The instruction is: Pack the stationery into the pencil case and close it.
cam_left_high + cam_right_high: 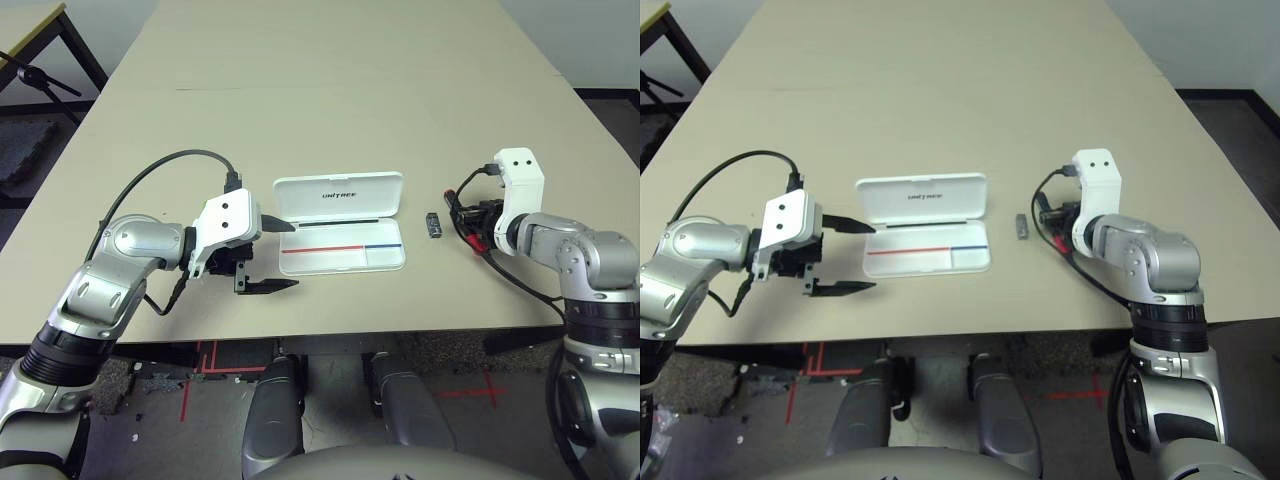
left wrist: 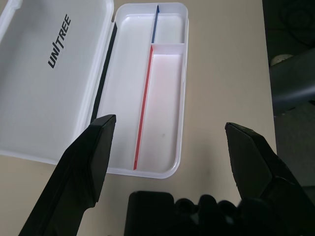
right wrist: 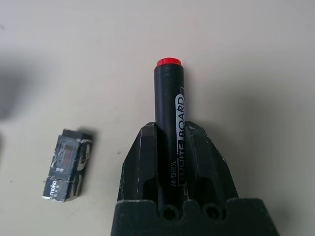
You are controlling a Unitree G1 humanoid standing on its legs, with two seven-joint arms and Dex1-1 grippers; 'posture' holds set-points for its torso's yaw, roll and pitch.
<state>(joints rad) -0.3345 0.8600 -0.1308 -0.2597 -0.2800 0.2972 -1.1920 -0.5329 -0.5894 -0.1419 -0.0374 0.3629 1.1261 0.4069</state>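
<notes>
The robot's right gripper should set the marker down in the pencil case tray, between the red and blue strip and the pencil case's lid [image 1: 335, 233].
The white pencil case [image 1: 330, 262] lies open at the table's middle, its lettered lid [image 1: 338, 195] folded back flat. The tray [image 2: 165, 98] shows bare white compartments beside a red and blue strip. My left gripper [image 1: 295, 256] is open at the case's left end, one finger over the hinge side and the other over the table in front of the tray. My right gripper [image 3: 170, 130] is shut on the marker [image 3: 168, 93], whose red end pokes out past the fingertips. The small dark block [image 1: 433, 225] lies on the table between the case and the right gripper. The lime-green highlighter is out of view.
A black cable [image 1: 160, 170] loops from my left wrist over the table. A black-legged stand [image 1: 40, 70] sits off the table's far left corner. The table's front edge [image 1: 400, 335] runs close below the case.
</notes>
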